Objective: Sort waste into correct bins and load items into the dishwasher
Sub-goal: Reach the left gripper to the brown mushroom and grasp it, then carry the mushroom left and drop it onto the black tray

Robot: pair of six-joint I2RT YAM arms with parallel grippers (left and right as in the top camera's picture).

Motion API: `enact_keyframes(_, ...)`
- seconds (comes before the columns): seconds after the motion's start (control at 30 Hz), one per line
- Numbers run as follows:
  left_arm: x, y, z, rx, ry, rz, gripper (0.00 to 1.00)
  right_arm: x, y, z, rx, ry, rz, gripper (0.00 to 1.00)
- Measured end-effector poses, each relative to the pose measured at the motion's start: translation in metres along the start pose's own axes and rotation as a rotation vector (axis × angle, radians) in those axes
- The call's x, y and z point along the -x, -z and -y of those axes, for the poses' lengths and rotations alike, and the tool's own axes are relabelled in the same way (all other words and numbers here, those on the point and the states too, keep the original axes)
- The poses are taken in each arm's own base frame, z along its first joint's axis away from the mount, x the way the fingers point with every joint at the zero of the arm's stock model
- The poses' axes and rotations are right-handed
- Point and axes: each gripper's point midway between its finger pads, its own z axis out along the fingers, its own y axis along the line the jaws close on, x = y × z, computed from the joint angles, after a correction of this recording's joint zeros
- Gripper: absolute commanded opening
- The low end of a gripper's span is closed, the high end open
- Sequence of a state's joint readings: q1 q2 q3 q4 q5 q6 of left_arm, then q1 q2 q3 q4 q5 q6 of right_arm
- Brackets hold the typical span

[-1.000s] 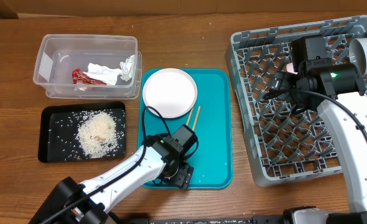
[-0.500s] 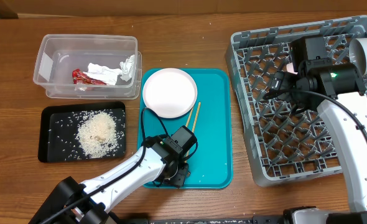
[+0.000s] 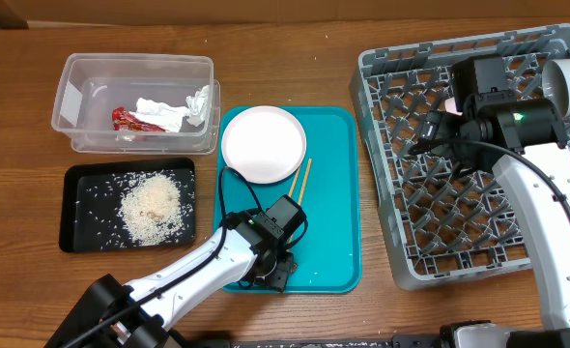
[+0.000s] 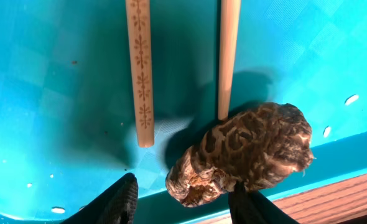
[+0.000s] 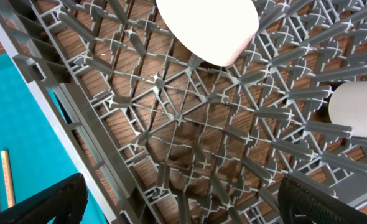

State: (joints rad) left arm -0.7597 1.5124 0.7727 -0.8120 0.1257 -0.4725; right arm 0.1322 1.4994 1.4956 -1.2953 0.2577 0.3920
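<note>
My left gripper, with one finger against the lump's side, needs to close and pinch the lump's near end (image 4: 193, 186) before it carries the lump to the black tray.
A brown mottled lump of waste (image 4: 246, 152) lies on the teal tray (image 3: 328, 232) near its front edge, just below the ends of two wooden chopsticks (image 4: 145, 74). My left gripper (image 4: 185, 202) is open around the lump; its right finger touches the lump and its left finger stands apart. In the overhead view the left gripper (image 3: 275, 274) hides most of the lump. A white plate (image 3: 263, 143) sits at the back of the tray, with the chopsticks (image 3: 301, 182) beside it. My right gripper (image 5: 183, 202) is wide open and empty above the grey dishwasher rack (image 3: 401, 193).
A clear bin (image 3: 82, 82) at the back left holds red and white wrappers. A black tray (image 3: 77, 227) holds rice. The rack holds a white cup (image 3: 567, 82), also in the right wrist view (image 5: 357, 109), and a pale pink-white bowl (image 5: 208, 28).
My left gripper has partly closed at the tray's front edge. The right arm has not moved.
</note>
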Motion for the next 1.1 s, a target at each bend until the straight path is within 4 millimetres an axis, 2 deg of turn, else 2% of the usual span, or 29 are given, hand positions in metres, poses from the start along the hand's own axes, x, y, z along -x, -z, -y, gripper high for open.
enact_keyframes(0.33,0.0028,-0.0024,0.0018,-0.012,-0.002,0.016,0.42,-0.0001,0.0000,-0.0002,0.000,0.001,0.000,1.00)
enact_keyframes(0.43,0.0028,-0.0030,0.0020,-0.014,-0.003,0.017,0.30,-0.0001,0.0000,-0.0002,0.000,0.001,0.000,1.00)
enact_keyframes(0.57,0.0042,-0.0034,0.0034,-0.022,-0.004,0.022,0.22,-0.0001,0.0000,-0.0002,0.000,0.001,0.000,1.00)
enact_keyframes(0.77,0.0052,-0.0042,0.0054,-0.033,-0.008,0.027,0.04,-0.0013,0.0000,0.0006,-0.002,0.002,-0.005,1.00)
enact_keyframes(1.1,0.0044,-0.0043,0.0054,-0.034,-0.005,0.024,0.04,-0.0016,0.0000,0.0006,-0.003,0.003,-0.006,1.00)
